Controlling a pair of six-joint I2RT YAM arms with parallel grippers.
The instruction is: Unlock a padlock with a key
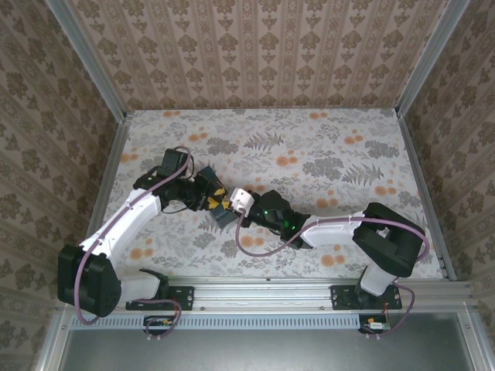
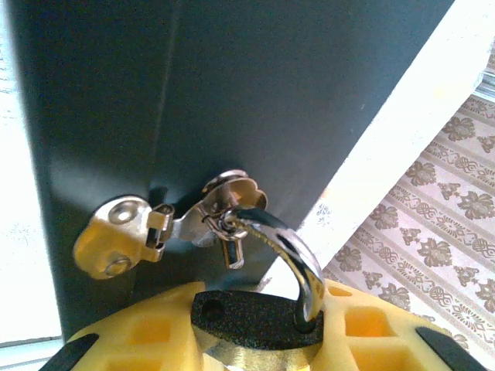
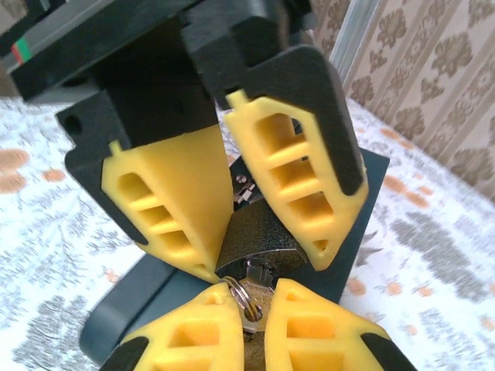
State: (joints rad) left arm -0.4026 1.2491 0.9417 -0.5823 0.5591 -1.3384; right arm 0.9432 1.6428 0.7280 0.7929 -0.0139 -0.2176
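Observation:
The open shackle still hooks through the hasp staple, so the robot's right gripper needs to let go of the key and take the padlock's body (image 3: 258,238) before the left gripper opens.
The padlock (image 2: 255,318) has a black textured body, and my left gripper (image 2: 259,340) is shut on it between yellow fingers (image 2: 139,332). Its steel shackle (image 2: 298,255) hooks through the hasp staple (image 2: 232,216) on the dark box (image 2: 232,85). One shackle leg is out of the body and its hole stands empty. In the right wrist view the key (image 3: 259,305), with a small ring (image 3: 244,297), sits in the padlock's (image 3: 259,236) keyhole. My right gripper (image 3: 259,328) is shut on the key. From above, the left gripper (image 1: 210,202) and right gripper (image 1: 238,202) meet tip to tip.
The dark-blue box (image 1: 224,218) lies on the floral table (image 1: 340,154) between the two arms, with the metal hasp plate (image 2: 112,243) on its face. Patterned walls (image 1: 255,46) enclose the table on three sides. The left gripper's fingers (image 3: 174,201) fill the upper right wrist view.

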